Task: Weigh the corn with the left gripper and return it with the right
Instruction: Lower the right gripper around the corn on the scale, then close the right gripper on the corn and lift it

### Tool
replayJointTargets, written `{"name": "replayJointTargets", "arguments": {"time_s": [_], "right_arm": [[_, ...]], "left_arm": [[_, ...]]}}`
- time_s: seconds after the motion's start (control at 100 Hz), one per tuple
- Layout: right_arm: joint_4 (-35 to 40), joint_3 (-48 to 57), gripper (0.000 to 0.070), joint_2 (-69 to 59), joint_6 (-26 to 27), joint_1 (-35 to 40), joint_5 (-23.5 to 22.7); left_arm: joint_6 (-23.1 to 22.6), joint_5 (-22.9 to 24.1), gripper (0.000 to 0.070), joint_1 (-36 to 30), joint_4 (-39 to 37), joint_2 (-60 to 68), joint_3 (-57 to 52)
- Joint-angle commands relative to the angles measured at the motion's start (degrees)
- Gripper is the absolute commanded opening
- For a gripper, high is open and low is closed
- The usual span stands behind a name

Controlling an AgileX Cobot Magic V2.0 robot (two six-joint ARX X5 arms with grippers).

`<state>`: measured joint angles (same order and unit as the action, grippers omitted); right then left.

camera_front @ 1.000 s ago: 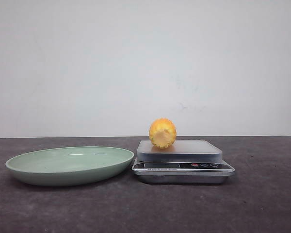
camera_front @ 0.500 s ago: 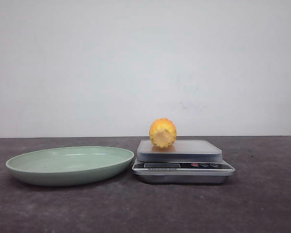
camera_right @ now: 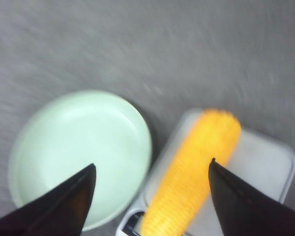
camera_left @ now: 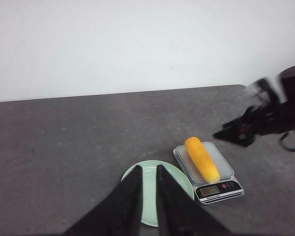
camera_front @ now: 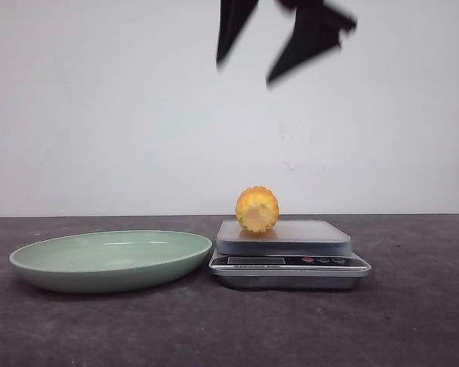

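Observation:
The corn is on the scale. My right gripper should go down to it next and close (camera_front: 257, 203) (camera_right: 173, 208) just behind the corn's pale cut end.
The corn (camera_front: 257, 209) lies on the platform of a silver kitchen scale (camera_front: 291, 264), its pale cut end facing the front camera. It also shows in the left wrist view (camera_left: 201, 160) and the right wrist view (camera_right: 196, 172). My right gripper (camera_front: 245, 71) hangs high above the scale, open wide and empty. In its own view (camera_right: 151, 164) the corn lies between the fingers, far below. My left gripper (camera_left: 148, 167) is out of the front view. It is held high over the plate (camera_left: 179, 177), fingers a narrow gap apart and empty.
A pale green plate (camera_front: 111, 260) sits left of the scale and holds nothing; it also shows in the right wrist view (camera_right: 78, 142). The right arm (camera_left: 265, 118) shows blurred in the left wrist view, above the scale (camera_left: 221, 188). A white wall stands behind the dark table.
My right gripper's open fingers have come into the front view from the top, above the scale. The corn, scale and plate have not moved.

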<state>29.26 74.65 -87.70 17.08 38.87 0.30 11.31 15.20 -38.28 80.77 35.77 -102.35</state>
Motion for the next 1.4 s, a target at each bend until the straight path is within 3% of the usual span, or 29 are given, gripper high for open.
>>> {"name": "replayJointTargets", "arguments": {"time_s": [0.0,0.34,0.43,0.47,0.52,0.53,0.72,0.92,1.11,1.39], "right_arm": [[-0.28,1.16,0.0455,-2.99,4.0,0.35,0.02],[6.49,1.16,0.0432,-13.42,9.6,0.31,-0.24],[8.63,1.16,0.0307,-14.91,10.49,0.33,-0.35],[9.29,1.16,0.0212,-15.26,10.54,0.33,-0.48],[9.6,1.16,0.001,-15.3,10.32,0.33,-0.42],[9.57,1.16,0.0,-15.3,10.29,0.33,-0.42],[6.29,1.22,0.0006,-13.33,9.44,0.26,0.0],[0.94,1.31,0.0006,-4.5,9.46,0.42,6.29],[-0.66,1.33,0.0006,6.97,9.14,2.51,7.56],[-3.91,1.33,0.0006,14.75,1.99,8.5,11.98]], "left_arm": [[-0.83,-0.07,0.0,-0.35,-0.37,0.52,-0.98],[-1.38,-0.07,0.0,-0.35,1.73,0.52,-0.98],[-1.38,-0.24,0.0,-0.35,1.92,0.52,-0.98],[-1.36,-0.24,0.0,-0.35,1.92,0.52,-0.98],[-1.36,-0.24,0.0,-0.35,1.92,0.52,-0.98],[-1.36,-0.24,0.0,-0.35,1.92,0.52,-0.98],[-1.2,-0.24,0.0,-0.35,1.92,0.52,-0.98],[-1.16,-1.51,0.0,-0.35,1.92,0.52,-0.98],[-1.2,-1.51,0.0,-0.35,1.92,0.52,-0.98],[-2.1,-1.29,0.0,-0.35,-1.42,0.52,-0.7]]}}
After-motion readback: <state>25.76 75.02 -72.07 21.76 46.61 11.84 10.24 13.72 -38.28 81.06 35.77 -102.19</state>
